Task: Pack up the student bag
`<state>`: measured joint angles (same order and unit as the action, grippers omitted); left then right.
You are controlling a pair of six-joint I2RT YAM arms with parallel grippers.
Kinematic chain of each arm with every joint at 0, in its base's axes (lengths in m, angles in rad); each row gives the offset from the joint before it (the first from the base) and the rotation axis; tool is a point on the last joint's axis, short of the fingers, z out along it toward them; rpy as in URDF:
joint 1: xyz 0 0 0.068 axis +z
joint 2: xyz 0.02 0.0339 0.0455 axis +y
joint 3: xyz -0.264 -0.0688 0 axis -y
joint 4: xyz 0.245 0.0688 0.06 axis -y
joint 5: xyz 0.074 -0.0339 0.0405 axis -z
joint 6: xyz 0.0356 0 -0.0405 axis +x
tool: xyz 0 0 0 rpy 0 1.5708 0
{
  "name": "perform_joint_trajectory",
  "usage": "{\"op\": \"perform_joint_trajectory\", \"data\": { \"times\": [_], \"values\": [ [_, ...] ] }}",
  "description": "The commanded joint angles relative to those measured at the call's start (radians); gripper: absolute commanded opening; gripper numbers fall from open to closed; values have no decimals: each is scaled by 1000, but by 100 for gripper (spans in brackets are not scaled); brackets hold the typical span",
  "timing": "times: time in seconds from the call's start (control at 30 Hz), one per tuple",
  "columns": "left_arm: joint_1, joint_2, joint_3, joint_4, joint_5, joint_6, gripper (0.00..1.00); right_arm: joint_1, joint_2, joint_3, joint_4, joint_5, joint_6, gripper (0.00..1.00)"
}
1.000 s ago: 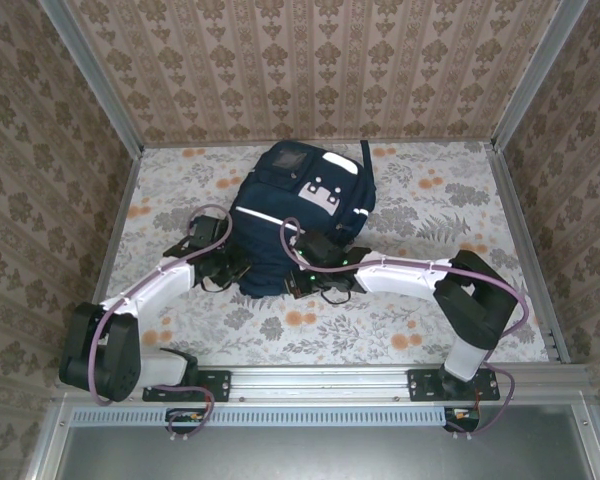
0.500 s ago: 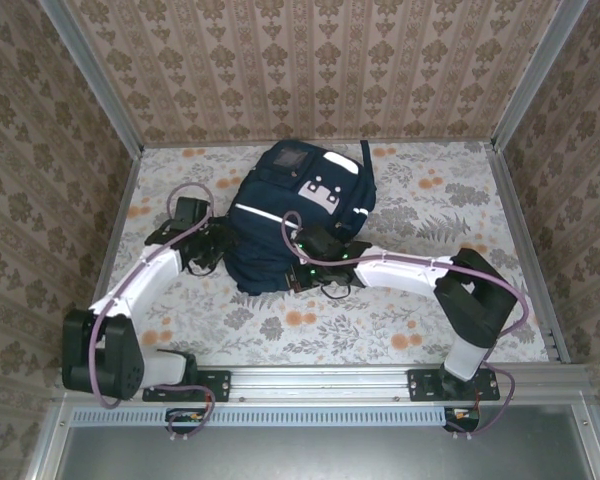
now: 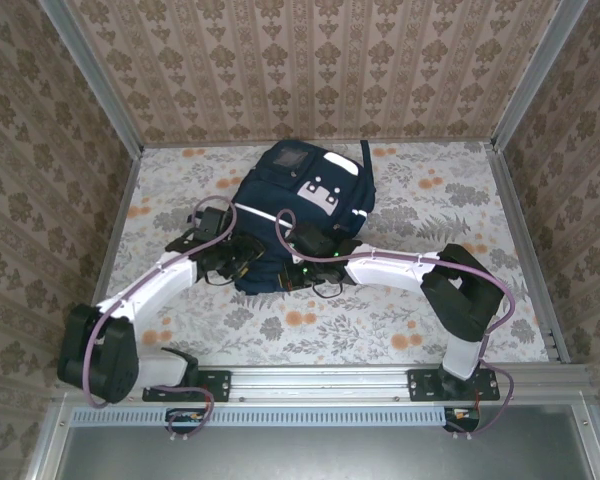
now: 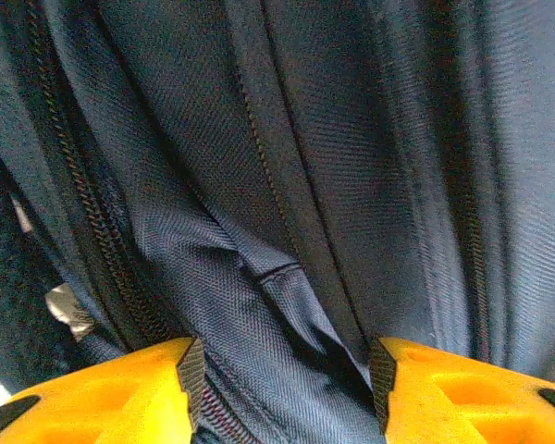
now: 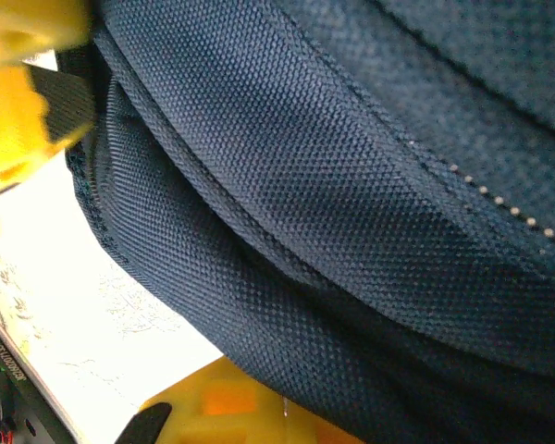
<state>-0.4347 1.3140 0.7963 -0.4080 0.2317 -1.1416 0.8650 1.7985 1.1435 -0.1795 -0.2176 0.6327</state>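
Note:
The left gripper's fingers are open around a loose fold and the zipper lies close against one finger, so the robot should shift over and pinch the zipper edge (image 4: 100, 222).
The student bag (image 3: 302, 205), a navy backpack with white stripes and white buckle patches, lies in the middle of the table. My left gripper (image 3: 242, 256) is pressed against its near left side. In the left wrist view the yellow fingers (image 4: 120, 393) stand apart, open, with a fold of navy fabric (image 4: 259, 305) and a zipper (image 4: 83, 213) between them. My right gripper (image 3: 302, 264) is at the bag's near edge. Its jaws (image 5: 102, 259) are wide open, and a thick edge of the student bag (image 5: 314, 203) runs between the two fingers.
The table (image 3: 450, 200) has a pale floral cover and patterned walls on three sides. Bare tabletop (image 5: 65, 324) shows under the bag's edge. A small grey tag (image 4: 69, 310) sits beside the zipper. Open surface lies left and right of the bag.
The left arm swung out to the left of the bag, then came back in against its near left side. The right gripper crept slightly left along the bag's near edge.

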Motion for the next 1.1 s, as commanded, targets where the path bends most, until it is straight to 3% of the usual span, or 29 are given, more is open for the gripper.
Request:
{"op": "perform_joint_trajectory", "data": {
  "times": [0.0,0.2,0.4,0.73,0.83,1.07],
  "values": [
    [-15,40,1,35,8,-62,52,7,6,15,54,-7,13,0],
    [-57,43,-43,49,0,-78,51,6,9,15,47,4,10,0],
    [-84,50,-50,35,-86,-43,49,7,14,4,60,5,5,0],
    [-70,93,-13,27,-176,54,5,7,-8,-4,10,43,-43,0],
    [-51,78,-26,24,-181,67,0,5,-26,-17,-10,58,-64,0],
    [2,38,-31,-12,-196,113,0,-21,-37,-30,-64,83,-116,0]
  ]
}}
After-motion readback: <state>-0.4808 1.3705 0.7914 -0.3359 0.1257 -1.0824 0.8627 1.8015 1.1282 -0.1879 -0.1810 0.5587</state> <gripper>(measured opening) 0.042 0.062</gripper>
